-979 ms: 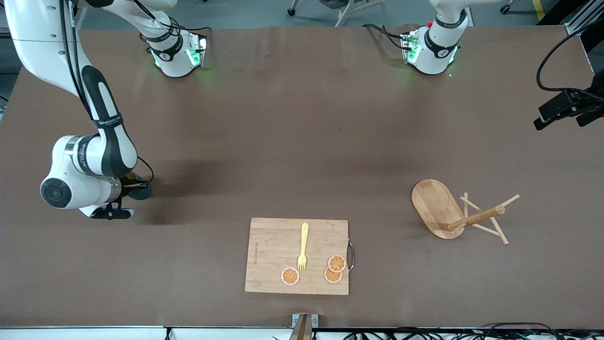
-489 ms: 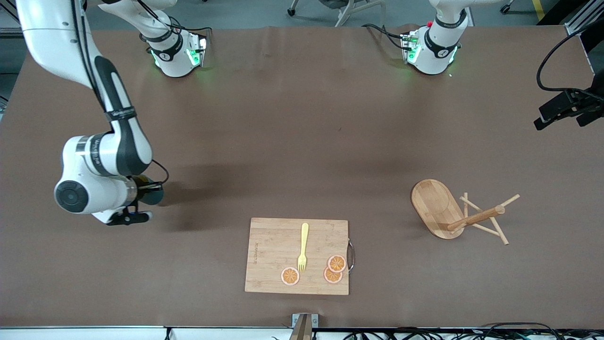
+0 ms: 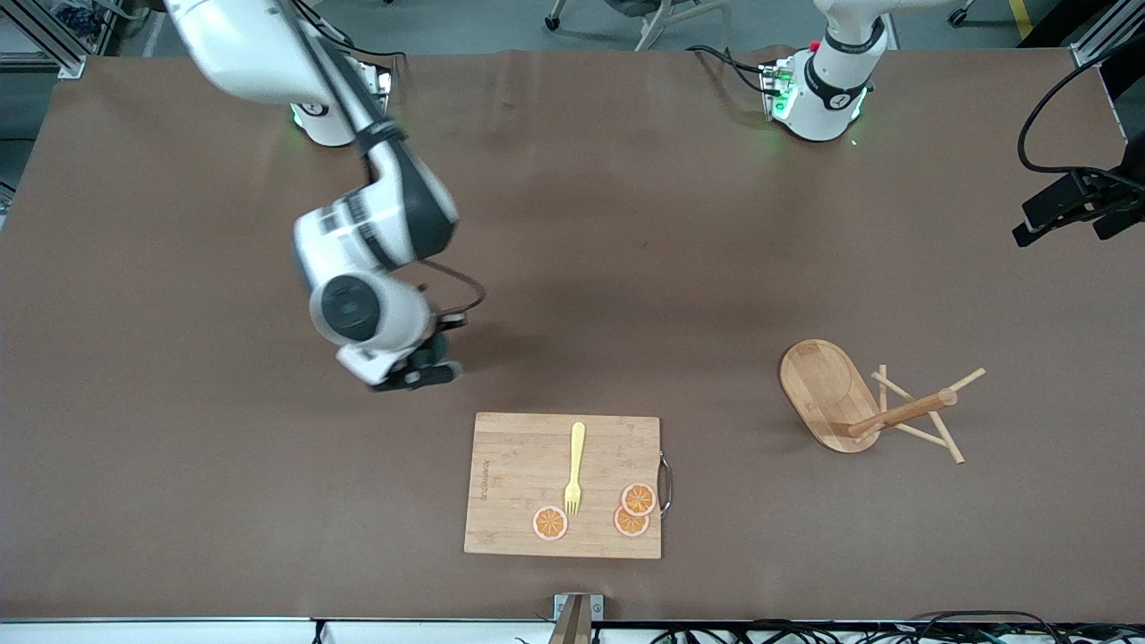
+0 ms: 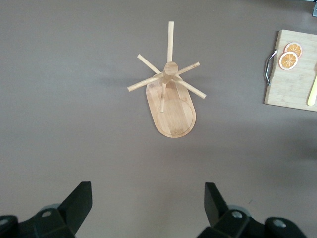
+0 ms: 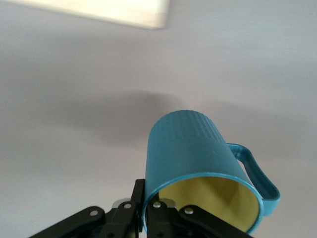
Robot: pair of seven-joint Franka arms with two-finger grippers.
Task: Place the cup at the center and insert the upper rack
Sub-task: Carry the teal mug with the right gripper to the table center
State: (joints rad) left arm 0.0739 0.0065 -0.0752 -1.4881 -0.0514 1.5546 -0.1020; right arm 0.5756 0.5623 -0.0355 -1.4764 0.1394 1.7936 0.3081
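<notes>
The robot's right gripper should release the cup, now hanging tilted near the board's corner, on the bare table (image 3: 623,308) beyond the far corner on the handle side of the cutting board.
The cup (image 5: 198,158), teal and ribbed with a yellow inside and a side handle, hangs tilted from my right gripper (image 5: 147,198), which is shut on its rim, one finger inside and one outside. In the front view that gripper (image 3: 419,365) is over bare table close to a corner of the cutting board, and the wrist covers the cup. The rack (image 3: 859,402) (image 4: 171,99), a wooden mug tree, stands upright toward the left arm's end of the table. My left gripper (image 4: 147,193) hangs open and empty high over the table beside the rack.
A bamboo cutting board (image 3: 519,483) (image 4: 294,84) near the front edge carries a yellow fork (image 3: 574,465) and orange slices (image 3: 637,501). My black left gripper sticks in at the left arm's end of the table.
My right arm has swung from its end of the table toward the middle, carrying the cup. The rack, the board and the left arm have not moved.
</notes>
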